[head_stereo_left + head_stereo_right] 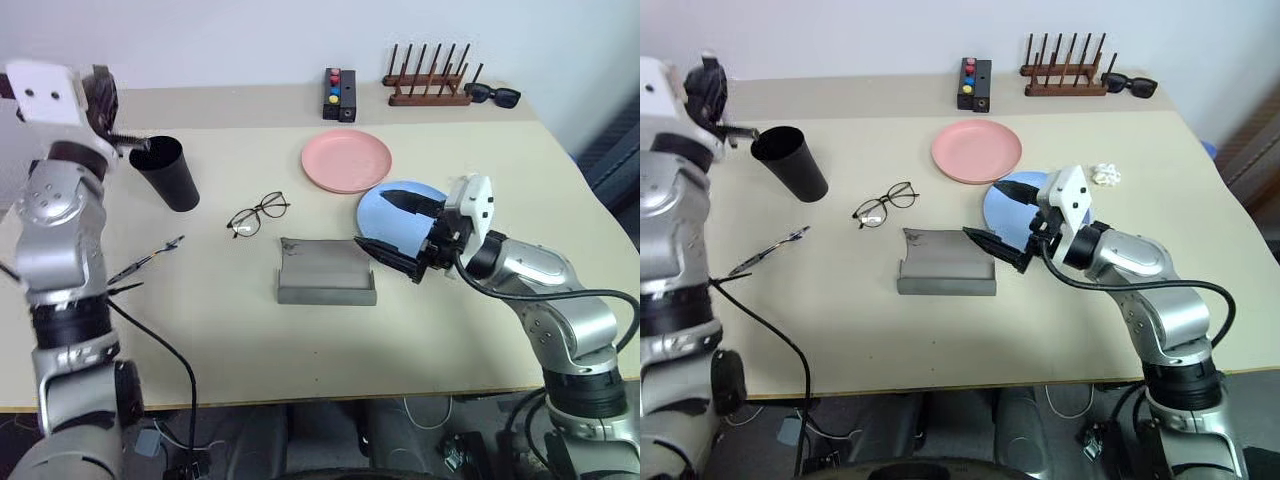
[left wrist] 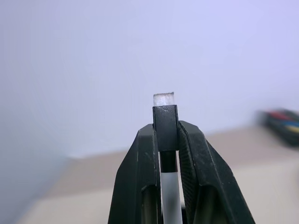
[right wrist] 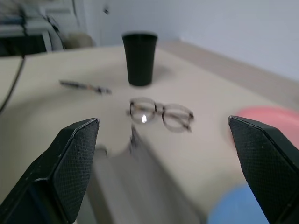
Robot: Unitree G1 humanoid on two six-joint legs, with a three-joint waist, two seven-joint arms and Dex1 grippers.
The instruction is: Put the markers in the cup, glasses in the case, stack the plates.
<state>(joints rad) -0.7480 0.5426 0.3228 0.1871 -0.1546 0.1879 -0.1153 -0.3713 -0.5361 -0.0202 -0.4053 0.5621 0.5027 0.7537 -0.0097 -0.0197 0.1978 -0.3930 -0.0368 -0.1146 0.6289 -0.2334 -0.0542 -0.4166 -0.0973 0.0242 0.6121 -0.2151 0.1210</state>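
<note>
I will release the white marker with my left gripper inside the opening of the black cup [image 1: 166, 155], behind the dark marker.
My left gripper [image 2: 166, 133] is raised at the far left, close beside the rim of the black cup [image 1: 168, 172], and is shut on the white marker [image 2: 170, 196] with a black cap. The dark marker [image 1: 150, 258] lies on the table in front of the cup. The wire-frame glasses [image 1: 258, 213] rest mid-table, behind the open grey case [image 1: 325, 272]. My right gripper [image 1: 396, 228] is open and hovers over the near edge of the blue plate [image 1: 380, 212], just right of the case. The pink plate [image 1: 346, 160] lies behind the blue one.
At the back edge stand a black box with coloured buttons [image 1: 339, 93] and a wooden peg rack [image 1: 428, 82], with black sunglasses [image 1: 492, 95] beside it. A small white crumpled thing [image 1: 1103, 175] lies right of the blue plate. Cables hang off the table's left front.
</note>
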